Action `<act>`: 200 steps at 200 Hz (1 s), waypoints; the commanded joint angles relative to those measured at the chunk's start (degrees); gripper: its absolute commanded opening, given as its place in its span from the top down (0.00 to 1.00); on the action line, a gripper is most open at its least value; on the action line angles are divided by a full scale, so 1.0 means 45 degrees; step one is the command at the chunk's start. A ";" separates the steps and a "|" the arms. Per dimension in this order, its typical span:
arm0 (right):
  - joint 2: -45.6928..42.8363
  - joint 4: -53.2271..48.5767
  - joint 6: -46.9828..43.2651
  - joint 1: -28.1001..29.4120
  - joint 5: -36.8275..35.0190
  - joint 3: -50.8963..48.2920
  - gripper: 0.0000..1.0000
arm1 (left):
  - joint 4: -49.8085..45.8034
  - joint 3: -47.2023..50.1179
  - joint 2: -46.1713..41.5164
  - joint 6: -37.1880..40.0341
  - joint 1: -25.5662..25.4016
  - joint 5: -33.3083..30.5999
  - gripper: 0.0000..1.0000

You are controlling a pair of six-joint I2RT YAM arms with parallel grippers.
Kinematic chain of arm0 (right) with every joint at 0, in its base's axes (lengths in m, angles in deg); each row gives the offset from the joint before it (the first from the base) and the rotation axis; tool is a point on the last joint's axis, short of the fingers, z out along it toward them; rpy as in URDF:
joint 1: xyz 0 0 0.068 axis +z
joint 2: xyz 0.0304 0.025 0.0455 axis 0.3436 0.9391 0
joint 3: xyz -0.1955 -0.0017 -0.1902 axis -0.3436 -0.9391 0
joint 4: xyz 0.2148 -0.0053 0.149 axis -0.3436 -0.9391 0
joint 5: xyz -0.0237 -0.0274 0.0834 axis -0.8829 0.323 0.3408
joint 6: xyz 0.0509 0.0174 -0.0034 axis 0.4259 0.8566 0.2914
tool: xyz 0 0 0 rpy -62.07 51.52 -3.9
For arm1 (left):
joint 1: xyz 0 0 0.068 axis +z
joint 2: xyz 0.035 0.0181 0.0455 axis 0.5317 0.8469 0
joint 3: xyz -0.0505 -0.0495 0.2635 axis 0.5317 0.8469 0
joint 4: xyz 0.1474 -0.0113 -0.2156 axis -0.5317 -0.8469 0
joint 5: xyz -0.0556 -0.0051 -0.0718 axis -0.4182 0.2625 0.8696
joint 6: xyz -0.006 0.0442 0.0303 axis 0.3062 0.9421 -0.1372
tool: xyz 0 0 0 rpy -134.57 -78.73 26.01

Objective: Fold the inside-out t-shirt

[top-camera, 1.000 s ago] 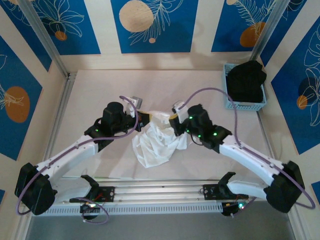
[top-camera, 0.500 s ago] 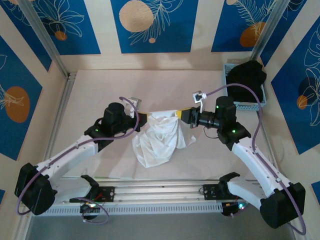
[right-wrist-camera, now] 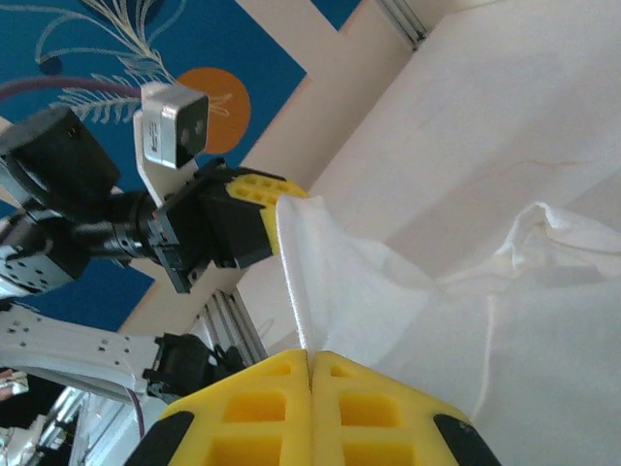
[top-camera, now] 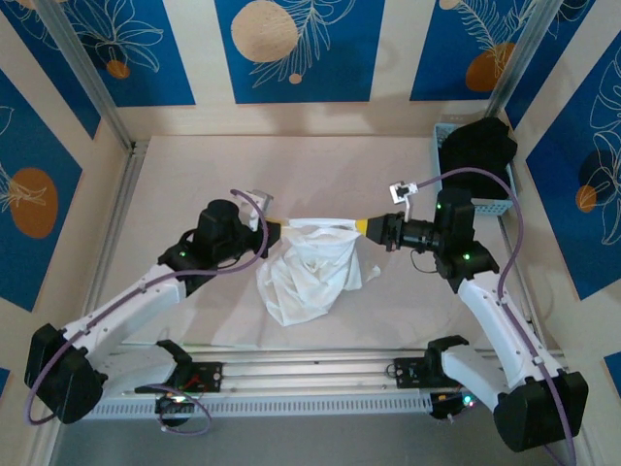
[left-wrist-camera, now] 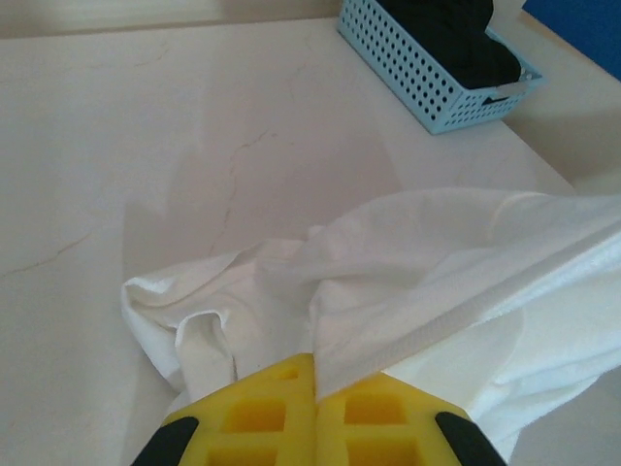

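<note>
My right gripper is to take the hem [top-camera: 292,223] beside my left gripper, as the t-shirt hangs bunched below the taut hem. This will free my left gripper for the lower folds.
The white inside-out t-shirt [top-camera: 309,272] hangs bunched above the middle of the table, its top hem pulled taut between both grippers. My left gripper [top-camera: 276,230] is shut on the hem's left end; its yellow fingers [left-wrist-camera: 262,408] pinch the cloth [left-wrist-camera: 427,291]. At the hem's right end my right gripper [top-camera: 363,225] is shut on the shirt, with the hem [right-wrist-camera: 388,291] running from its fingers [right-wrist-camera: 272,398] toward the left gripper [right-wrist-camera: 264,190]. The rest of the shirt droops in wrinkled folds onto the table.
A light blue perforated basket [top-camera: 456,199] holding a black garment [top-camera: 479,155] stands at the back right corner, also in the left wrist view as the basket [left-wrist-camera: 427,73]. Aluminium frame posts [top-camera: 92,83] and a rail [top-camera: 310,374] border the pale table.
The right gripper has pulled to the right, away from the left one, drawing the shirt's hem taut between them. The left arm has hardly moved.
</note>
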 commanded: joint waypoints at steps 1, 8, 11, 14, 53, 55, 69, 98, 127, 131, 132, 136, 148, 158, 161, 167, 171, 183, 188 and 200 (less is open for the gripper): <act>0.0094 -0.1626 -0.1535 0.0627 -0.1378 0.0597 1.00 | -0.0611 -0.0230 0.0377 0.0116 0.0131 0.0639 1.00; 0.0222 -0.1939 -0.1911 0.0910 -0.1826 0.0650 1.00 | -0.0325 -0.0193 0.0475 -0.0020 0.0098 0.1146 1.00; 0.0288 -0.2100 -0.2087 0.1027 -0.2068 0.0694 1.00 | -0.0230 -0.0191 0.0509 -0.0085 0.0084 0.1348 1.00; 0.0354 -0.2272 -0.2272 0.1137 -0.2335 0.0736 1.00 | -0.0140 -0.0190 0.0552 -0.0145 0.0079 0.1527 1.00; 0.0888 -0.3890 -0.4096 0.2872 -0.6734 0.0633 1.00 | 0.1020 -0.0124 0.0487 -0.0752 0.0068 0.3011 1.00; 0.0901 -0.3914 -0.4135 0.2963 -0.6989 0.0611 1.00 | 0.1081 -0.0125 0.0474 -0.0781 0.0082 0.3107 1.00; 0.0928 -0.3963 -0.4240 0.3517 -0.8459 0.0509 0.92 | 0.1522 -0.0132 0.0371 -0.0932 0.0068 0.3729 1.00; 0.0633 -0.3733 -0.4545 0.4619 -1.0658 0.0466 0.77 | 0.1725 -0.0248 0.0307 -0.1003 0.0069 0.4341 1.00; 0.0004 -0.2990 -0.5218 0.5462 -1.0966 0.0275 0.69 | 0.1634 -0.0249 0.0288 -0.0973 0.0068 0.4237 1.00; -0.0062 -0.2904 -0.5299 0.5544 -1.0965 0.0243 0.68 | 0.1641 -0.0225 0.0288 -0.0973 0.0080 0.4235 1.00; -0.0076 -0.2889 -0.5303 0.5571 -1.0966 0.0234 0.67 | 0.1641 -0.0227 0.0288 -0.0973 0.0084 0.4228 1.00; -0.0112 -0.2827 -0.5367 0.5620 -1.0915 0.0210 0.66 | 0.1651 -0.0229 0.0290 -0.0973 0.0070 0.4206 1.00; -0.0127 -0.2719 -0.5515 0.5762 -1.0787 0.0186 0.63 | 0.1680 -0.0227 0.0312 -0.1007 0.0068 0.4220 1.00; -0.0027 -0.2697 -0.5627 0.5821 -1.0715 0.0216 0.61 | 0.1683 -0.0244 0.0344 -0.0972 0.0076 0.4224 1.00; 0.0020 -0.2698 -0.5652 0.5858 -1.0699 0.0225 0.60 | 0.1681 -0.0256 0.0346 -0.0973 0.0074 0.4221 1.00; 0.0106 -0.2697 -0.5709 0.5914 -1.0695 0.0246 0.59 | 0.1664 -0.0277 0.0346 -0.0973 0.0076 0.4213 1.00; 0.0188 -0.2680 -0.5753 0.5965 -1.0712 0.0271 0.58 | 0.1661 -0.0287 0.0356 -0.0973 0.0068 0.4220 1.00; 0.0372 -0.2671 -0.5876 0.6145 -1.0780 0.0304 0.56 | 0.1642 -0.0314 0.0368 -0.0964 0.0080 0.4206 1.00; 0.0451 -0.2626 -0.5946 0.6239 -1.0786 0.0314 0.56 | 0.1623 -0.0324 0.0366 -0.0954 0.0081 0.4201 1.00; 0.0596 -0.2548 -0.6113 0.6456 -1.0792 0.0324 0.54 | 0.1599 -0.0312 0.0348 -0.0935 0.0077 0.4182 1.00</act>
